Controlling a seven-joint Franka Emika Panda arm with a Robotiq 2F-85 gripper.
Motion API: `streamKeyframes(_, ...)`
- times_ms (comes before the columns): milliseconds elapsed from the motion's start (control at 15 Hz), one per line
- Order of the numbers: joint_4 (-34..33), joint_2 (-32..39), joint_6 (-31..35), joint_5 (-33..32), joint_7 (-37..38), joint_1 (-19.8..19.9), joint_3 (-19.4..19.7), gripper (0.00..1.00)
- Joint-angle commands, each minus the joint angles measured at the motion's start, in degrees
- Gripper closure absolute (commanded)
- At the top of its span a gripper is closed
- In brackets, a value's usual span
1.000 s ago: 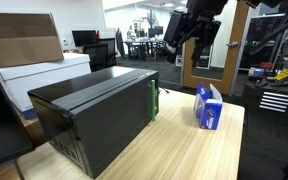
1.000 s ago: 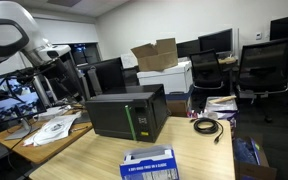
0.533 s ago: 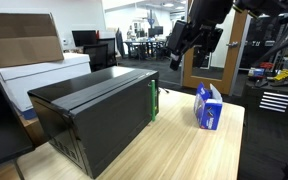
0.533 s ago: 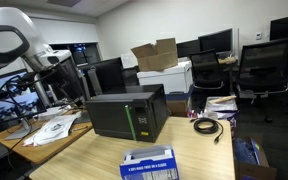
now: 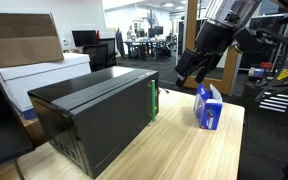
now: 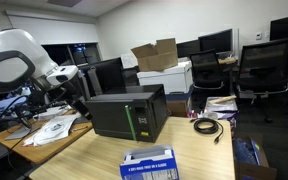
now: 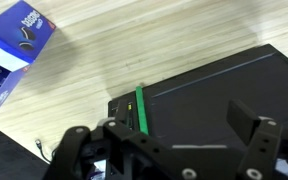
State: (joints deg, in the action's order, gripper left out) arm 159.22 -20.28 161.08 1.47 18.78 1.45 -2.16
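Next, I move my gripper to the upper part of the green strip (image 5: 154, 88) (image 7: 143, 126) on the black box and close it there.
A black metal box (image 5: 94, 110) with a green strip (image 5: 153, 100) on one end lies on the wooden table (image 5: 174, 150); both exterior views show it (image 6: 129, 112). My gripper (image 5: 186, 80) hangs open in the air just beyond the box's green-striped end, holding nothing. In an exterior view it shows dark at the box's far left (image 6: 79, 100). In the wrist view the gripper (image 7: 169, 140) hovers in front of the box's green-striped face (image 7: 214, 95), one finger (image 7: 254, 125) to the right. A blue carton (image 5: 209, 105) stands close by (image 7: 14, 45).
A white storage box (image 5: 39, 80) with a cardboard box (image 5: 24, 40) on it stands behind the black box. A coiled black cable (image 6: 206, 125) and loose papers (image 6: 54, 125) lie on the tables. Office chairs (image 6: 259, 70) and monitors fill the background.
The arm has come down from high above the table, and the gripper now hangs close to the black box's end. The jaws have stayed open.
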Motion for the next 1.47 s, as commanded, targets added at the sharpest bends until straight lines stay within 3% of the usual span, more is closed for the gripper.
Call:
streamKeyframes(0, -0.04, 4.48, 4.44, 2.07, -8.24, -0.92, 3.18, 0.00)
streamKeyframes(267, -2.41, 10.89, 9.34, 3.97, -16.53, -2.25, 7.14, 0.00)
streamKeyframes(400, -4.53, 14.72, 13.22, 7.21, -21.26, -5.09, 10.41, 0.00)
streamKeyframes(600, -8.18, 18.34, 15.53, 17.06, -30.76, -11.01, 14.05, 0.00)
streamKeyframes(867, -15.09, 22.29, 15.50, 33.69, -47.07, -14.95, 14.04, 0.00)
streamKeyframes(1133, -24.28, 29.53, 12.25, 45.58, -65.14, -11.51, 12.24, 0.00)
streamKeyframes(1400, -31.20, 40.04, 9.33, 46.28, -76.85, -4.33, 11.20, 0.00)
